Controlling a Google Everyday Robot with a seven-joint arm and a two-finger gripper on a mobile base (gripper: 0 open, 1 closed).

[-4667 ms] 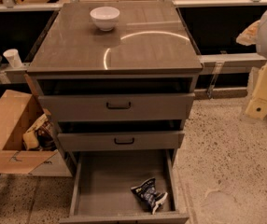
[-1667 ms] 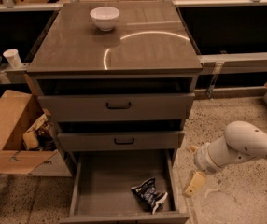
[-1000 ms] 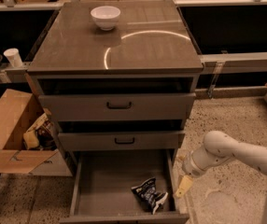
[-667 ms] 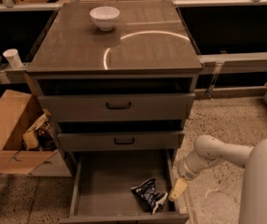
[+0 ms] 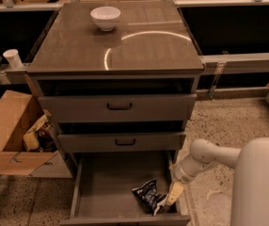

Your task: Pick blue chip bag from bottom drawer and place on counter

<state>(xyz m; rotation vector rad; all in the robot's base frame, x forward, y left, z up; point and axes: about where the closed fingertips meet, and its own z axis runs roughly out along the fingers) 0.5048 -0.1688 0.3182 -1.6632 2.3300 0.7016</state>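
Observation:
The robot's gripper needs to close on the end [image 5: 160, 198] of the blue chip bag that is nearest the robot's white arm, beside the side of the bottom drawer.
The blue chip bag [image 5: 148, 194] lies crumpled on the floor of the open bottom drawer [image 5: 106, 192], near its front right corner. My gripper [image 5: 172, 195] reaches down from the white arm at the right, over the drawer's right wall, just right of the bag and close to its whitish end. The counter [image 5: 139, 48] is the glossy grey-brown top of the cabinet, with a curved light reflection.
A white bowl [image 5: 106, 18] stands at the back of the counter. The two upper drawers [image 5: 119, 107] stick out slightly above the bottom one. An open cardboard box [image 5: 14, 131] sits on the floor at the left. My white arm body [image 5: 259, 182] fills the lower right.
My arm came in from the right and moved left and down. The gripper went from high up at the right to the drawer's right side next to the bag. The bag has not moved.

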